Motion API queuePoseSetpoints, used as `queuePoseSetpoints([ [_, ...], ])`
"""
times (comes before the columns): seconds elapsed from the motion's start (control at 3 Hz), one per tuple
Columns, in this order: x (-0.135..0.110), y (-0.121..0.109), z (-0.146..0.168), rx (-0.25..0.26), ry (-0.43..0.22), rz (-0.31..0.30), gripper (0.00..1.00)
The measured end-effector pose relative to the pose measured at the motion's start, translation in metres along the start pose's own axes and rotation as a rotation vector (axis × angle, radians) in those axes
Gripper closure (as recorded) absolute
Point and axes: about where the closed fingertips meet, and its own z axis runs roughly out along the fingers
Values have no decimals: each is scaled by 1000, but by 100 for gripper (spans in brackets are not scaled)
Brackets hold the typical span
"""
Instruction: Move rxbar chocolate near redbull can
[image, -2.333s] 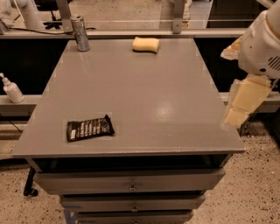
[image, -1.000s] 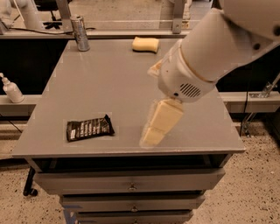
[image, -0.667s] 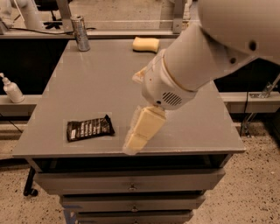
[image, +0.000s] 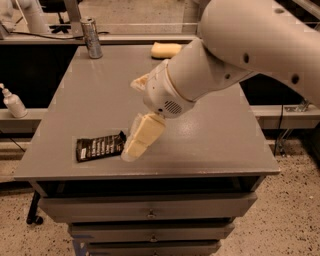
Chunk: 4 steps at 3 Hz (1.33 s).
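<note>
Next, my gripper closes on the inner end (image: 121, 142) of the rxbar chocolate, which is the end toward the middle of the grey table.
The rxbar chocolate (image: 100, 147) is a flat black wrapper with white lettering, lying near the front left edge of the grey table (image: 215, 145). The redbull can (image: 91, 38) stands upright at the table's far left corner. My gripper (image: 131, 154) hangs from the big white arm, its cream-coloured tip just right of the bar's right end, close above the table top.
A pale yellow sponge (image: 166, 49) lies at the far edge of the table, right of the can. A white pump bottle (image: 13, 102) stands on a lower shelf to the left. Drawers (image: 150, 212) sit under the table's front edge.
The arm has swung from the table's right side across to the left and down, bringing the gripper next to the bar's right end. The bar, can and sponge have not moved.
</note>
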Motion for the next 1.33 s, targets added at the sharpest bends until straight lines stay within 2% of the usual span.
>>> queuePoseSetpoints([
  [0.33,10,-22,17,-4,-52,-2,0],
  [0.67,15,-26,36,-19,-100,17,0],
  [1.33,34,-22,62,-49,-125,49,0],
])
